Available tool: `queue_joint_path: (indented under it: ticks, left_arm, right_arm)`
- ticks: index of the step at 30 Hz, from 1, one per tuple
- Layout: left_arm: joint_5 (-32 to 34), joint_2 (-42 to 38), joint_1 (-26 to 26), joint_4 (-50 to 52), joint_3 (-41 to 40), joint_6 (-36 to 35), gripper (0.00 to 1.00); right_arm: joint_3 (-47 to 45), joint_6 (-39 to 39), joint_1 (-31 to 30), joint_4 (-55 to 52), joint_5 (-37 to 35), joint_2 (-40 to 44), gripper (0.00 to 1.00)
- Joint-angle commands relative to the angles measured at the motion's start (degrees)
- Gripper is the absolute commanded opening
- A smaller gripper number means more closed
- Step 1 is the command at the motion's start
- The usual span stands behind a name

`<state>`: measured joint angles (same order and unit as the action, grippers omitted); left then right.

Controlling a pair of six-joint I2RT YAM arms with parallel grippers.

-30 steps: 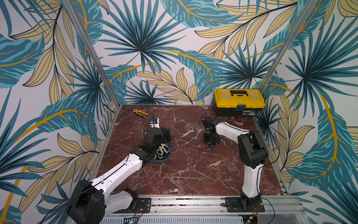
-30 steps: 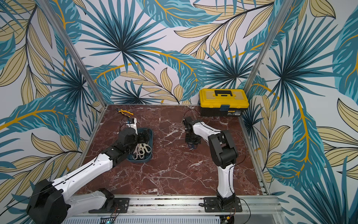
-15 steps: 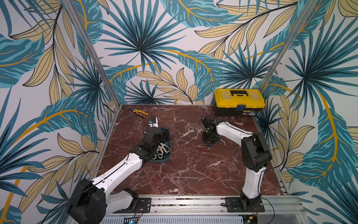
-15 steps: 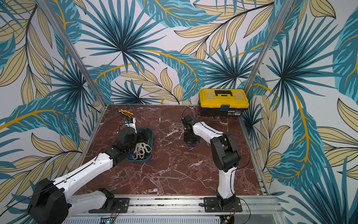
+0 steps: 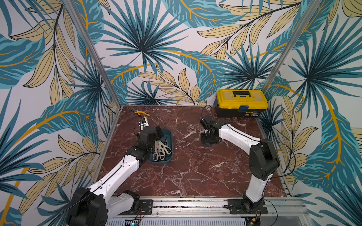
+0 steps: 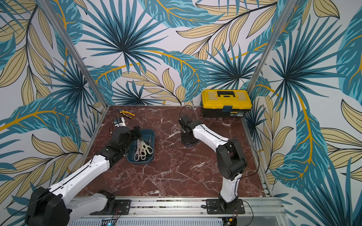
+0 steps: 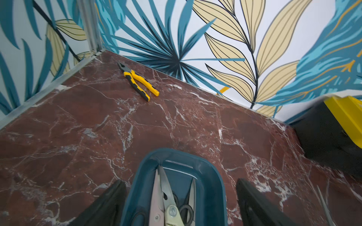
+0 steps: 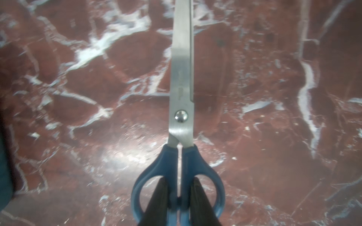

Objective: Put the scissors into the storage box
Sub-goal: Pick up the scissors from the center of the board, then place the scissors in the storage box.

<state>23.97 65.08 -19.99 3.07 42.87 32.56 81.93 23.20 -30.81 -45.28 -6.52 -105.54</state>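
I will use my right gripper to lay the blue-handled scissors, now low over the marble, down on the pale shears inside the dark teal storage box (image 5: pixel 159 148).
The dark teal storage box (image 5: pixel 161 162) (image 6: pixel 140 161) (image 7: pixel 141 185) stands left of the table's middle. Inside it lie several scissors (image 5: pixel 161 149) (image 6: pixel 144 149) (image 7: pixel 168 197), pale shears over black-handled ones. My left gripper (image 5: pixel 155 134) (image 6: pixel 135 133) (image 7: pixel 179 182) hangs open over the box's far end, a finger on each side. My right gripper (image 5: pixel 209 141) (image 6: pixel 188 141) (image 8: pixel 179 179) is low over the marble in the middle. It is shut on the handles of blue-handled scissors (image 8: pixel 181 78), one finger in each loop. Whether those scissors touch the table I cannot tell.
Yellow-and-black pliers (image 5: pixel 142 113) (image 6: pixel 126 113) (image 7: pixel 139 82) lie near the back left corner. A yellow-lidded black toolbox (image 5: pixel 242 101) (image 6: pixel 226 101) (image 7: pixel 333 127) stands at the back right. Patterned walls close off the left, back and right sides.
The right arm's elbow has swung out to the right and nearer, and its gripper has shifted slightly left with the scissors. The left gripper has moved left.
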Motion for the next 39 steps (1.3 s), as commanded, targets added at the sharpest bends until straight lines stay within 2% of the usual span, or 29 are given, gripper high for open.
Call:
queue_joint_path:
  ticks: [1, 5, 13, 20, 24, 29, 32, 34, 37, 39]
  left_arm:
    - [1.6, -1.2, 2.9, 2.1, -0.6, 1.8, 0.92]
    - [0.9, -2.9, 7.0, 2.5, -1.8, 4.1, 0.92]
    - [4.9, -9.0, 9.9, 3.4, -6.2, 6.0, 0.95]
    - [8.9, -17.3, 10.8, 5.1, -13.7, 10.1, 0.96]
    - [11.1, -22.4, 10.8, 5.8, -17.3, 10.9, 0.96]
    - [12.6, -25.1, 10.8, 6.3, -18.6, 8.3, 0.96]
    - [13.8, -24.3, 10.8, 6.0, -18.7, 6.8, 0.97]
    - [14.8, -23.5, 10.8, 5.8, -19.0, 6.7, 0.97]
    - [15.7, -22.9, 10.8, 4.3, -19.4, 4.2, 0.97]
    - [15.9, -22.9, 10.8, 1.8, -19.8, 1.0, 0.98]
  right_arm:
    - [0.7, -1.6, -2.2, 0.0, 2.2, 1.0, 0.06]
    - [2.7, -3.1, -5.6, 0.3, 3.6, 0.1, 0.06]
    - [10.9, -4.1, -12.8, 0.4, 10.2, -3.5, 0.06]
    - [23.1, -1.2, -16.9, 0.5, 18.9, -13.8, 0.07]
    - [32.0, -0.6, -18.1, -0.6, 24.1, -22.6, 0.08]
    - [39.2, 1.0, -19.4, -0.6, 25.6, -27.7, 0.09]
    - [40.6, 2.3, -19.4, -0.7, 23.8, -28.7, 0.24]
    - [40.6, 2.3, -19.4, -0.6, 23.8, -28.9, 0.30]
    - [40.2, 1.4, -19.3, -0.7, 22.8, -27.7, 0.54]
    - [39.4, -0.1, -19.1, -0.7, 20.4, -25.8, 0.62]
